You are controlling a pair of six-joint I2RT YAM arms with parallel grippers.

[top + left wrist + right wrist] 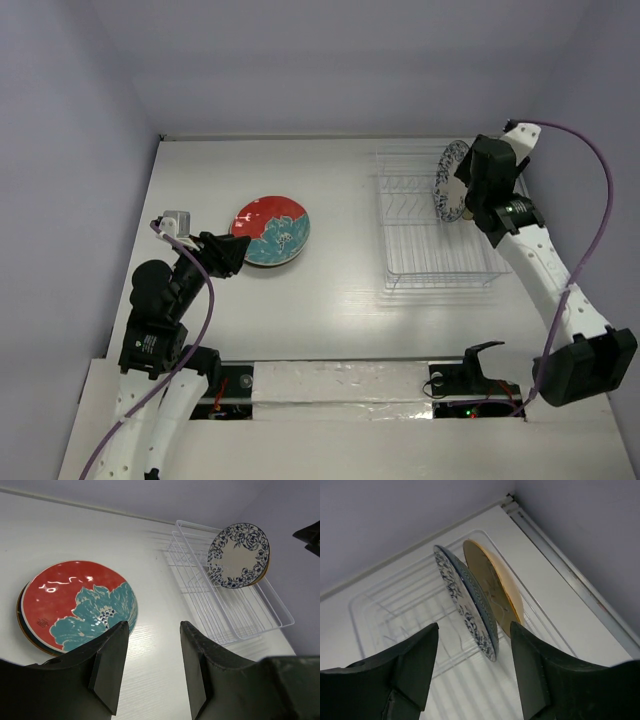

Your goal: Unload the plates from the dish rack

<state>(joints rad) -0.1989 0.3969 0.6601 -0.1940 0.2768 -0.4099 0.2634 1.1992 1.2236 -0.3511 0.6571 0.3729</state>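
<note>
Next, I close my right gripper on the upper edge of the white plate [466, 190] [479, 610] with the blue floral rim, and leave the tan plate in the rack.
A red plate with a teal flower [270, 232] lies on top of a stack of plates at the table's left-middle, also seen in the left wrist view [75, 605]. My left gripper [228, 255] [152, 625] is open and empty, just beside the stack's near-left edge. The white wire dish rack [440, 262] [240, 620] [385, 600] stands at the right. A white plate with a blue floral rim [450, 180] [237, 555] [465, 605] stands upright in it, with a tan plate [495, 587] right behind. My right gripper [468, 195] [472, 627] is open, close over these two plates, holding nothing.
The rack's near slots hold nothing. The back wall runs just behind the rack, and the right wall [580, 540] is close beside it. Bare white tabletop [340, 300] lies between the plate stack and the rack.
</note>
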